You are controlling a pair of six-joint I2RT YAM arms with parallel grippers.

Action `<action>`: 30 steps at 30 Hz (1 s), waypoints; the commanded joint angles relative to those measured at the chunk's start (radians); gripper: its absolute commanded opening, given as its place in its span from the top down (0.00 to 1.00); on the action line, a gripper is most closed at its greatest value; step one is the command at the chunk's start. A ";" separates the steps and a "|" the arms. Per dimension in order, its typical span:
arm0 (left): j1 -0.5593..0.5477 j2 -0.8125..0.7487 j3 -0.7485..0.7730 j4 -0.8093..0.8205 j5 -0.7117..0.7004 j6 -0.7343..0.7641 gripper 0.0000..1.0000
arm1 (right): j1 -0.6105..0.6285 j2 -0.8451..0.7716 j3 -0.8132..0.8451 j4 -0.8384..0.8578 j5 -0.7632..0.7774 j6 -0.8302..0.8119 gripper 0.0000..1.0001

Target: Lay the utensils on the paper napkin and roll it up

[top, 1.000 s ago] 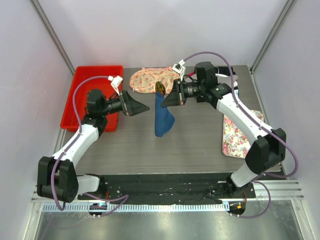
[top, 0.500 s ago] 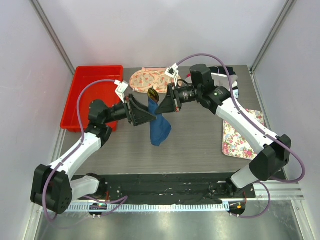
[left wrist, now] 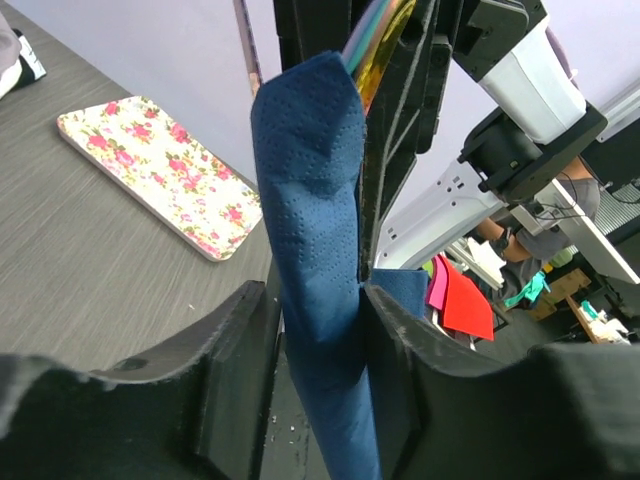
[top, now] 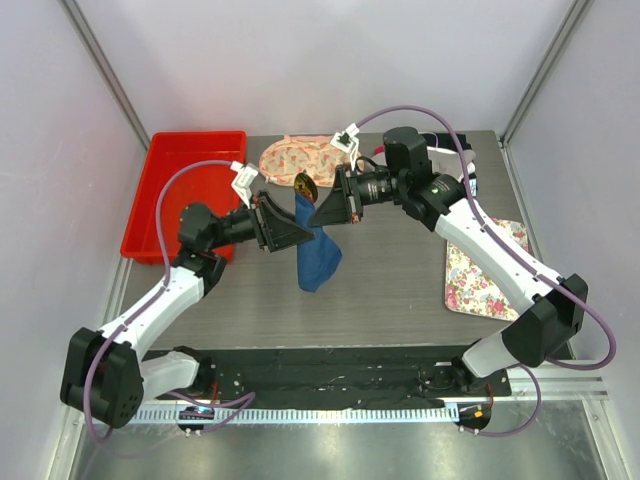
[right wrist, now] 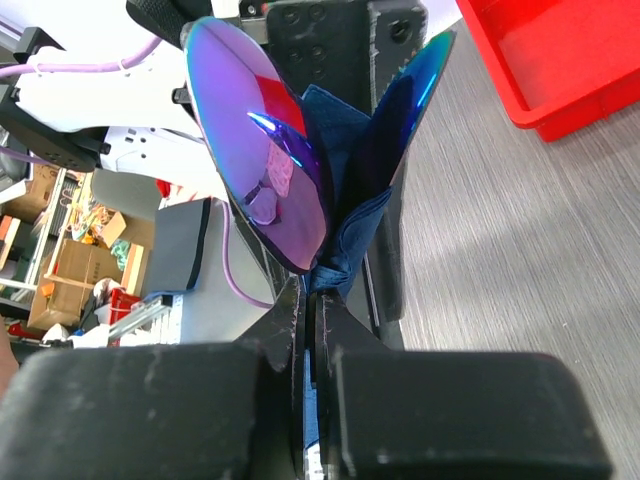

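Observation:
The napkin's lower part hangs loose below my right gripper's pinch, so my left gripper needs to hold the roll while my right gripper takes the napkin's loose edge [top: 338, 256].
The dark blue paper napkin [top: 318, 255] hangs as a loose roll above the table's middle. My right gripper [top: 318, 212] is shut on its upper part, and blue paper is pinched between the jaws [right wrist: 310, 290]. The utensils [top: 305, 185] stick out of the roll's top. The right wrist view shows an iridescent purple spoon bowl [right wrist: 265, 150], and the left wrist view shows the coloured utensil heads edge-on [left wrist: 370, 50]. My left gripper [top: 303, 237] reaches in from the left. Its jaws [left wrist: 318, 290] straddle the napkin [left wrist: 315, 200]: the right finger touches it and the left stands a sliver off.
A red tray [top: 190, 135] sits at the back left behind the left arm. A peach floral cloth [top: 285, 160] lies at the back centre. A white floral mat [top: 480, 265] lies at the right edge of the table.
My left arm has swung right to the hanging napkin and its jaws have narrowed around the roll. My right gripper has shifted slightly left with the napkin still in it.

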 commanded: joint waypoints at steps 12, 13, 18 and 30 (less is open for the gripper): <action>-0.001 -0.029 0.028 0.066 -0.037 -0.068 1.00 | 0.009 -0.061 0.026 0.066 0.031 0.008 0.94; 0.000 -0.034 0.028 0.037 -0.066 -0.077 1.00 | 0.004 -0.061 0.031 0.054 0.045 -0.009 0.88; 0.020 -0.034 0.040 0.061 -0.091 -0.105 1.00 | -0.040 -0.079 0.054 -0.034 0.102 -0.033 0.12; 0.049 -0.012 0.092 0.086 -0.118 -0.125 1.00 | -0.060 -0.196 -0.077 -0.157 0.179 -0.150 0.00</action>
